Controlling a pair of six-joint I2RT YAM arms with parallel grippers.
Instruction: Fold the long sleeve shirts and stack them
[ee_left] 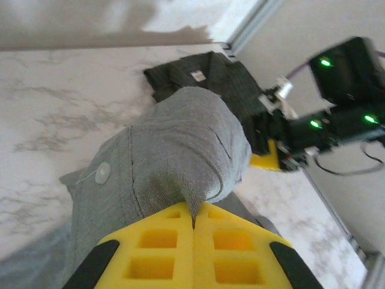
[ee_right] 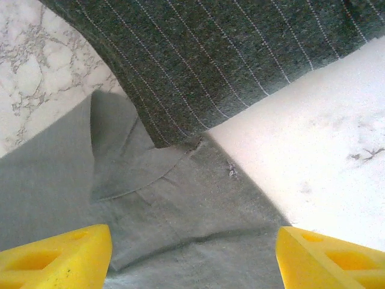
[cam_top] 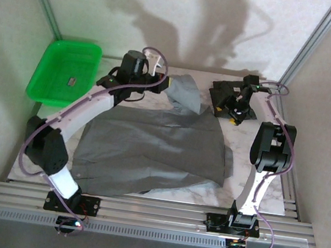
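Note:
The end of the sleeve, now raised toward the back, will be released by my left gripper on the middle of the grey shirt's spread body [cam_top: 162, 155].
The medium grey long sleeve shirt [cam_top: 149, 149] lies spread across the middle of the table. One of its sleeves [cam_top: 185, 93] is raised toward the back. My left gripper [cam_top: 165, 84] is shut on that sleeve's end, and the grey cloth [ee_left: 180, 144] bunches out from between the closed yellow fingers [ee_left: 150, 247]. The charcoal pinstriped shirt [cam_top: 226, 88] lies folded at the back right. My right gripper [cam_top: 235, 113] hovers open over the grey shirt's corner [ee_right: 180, 217] beside the dark shirt [ee_right: 228, 60], with nothing between its fingertips [ee_right: 60, 259].
A green plastic tray [cam_top: 65, 71] stands at the back left with a small item [cam_top: 71, 81] in it. Bare marble table [ee_right: 325, 132] shows to the right of the shirts. Aluminium frame posts and white walls enclose the table.

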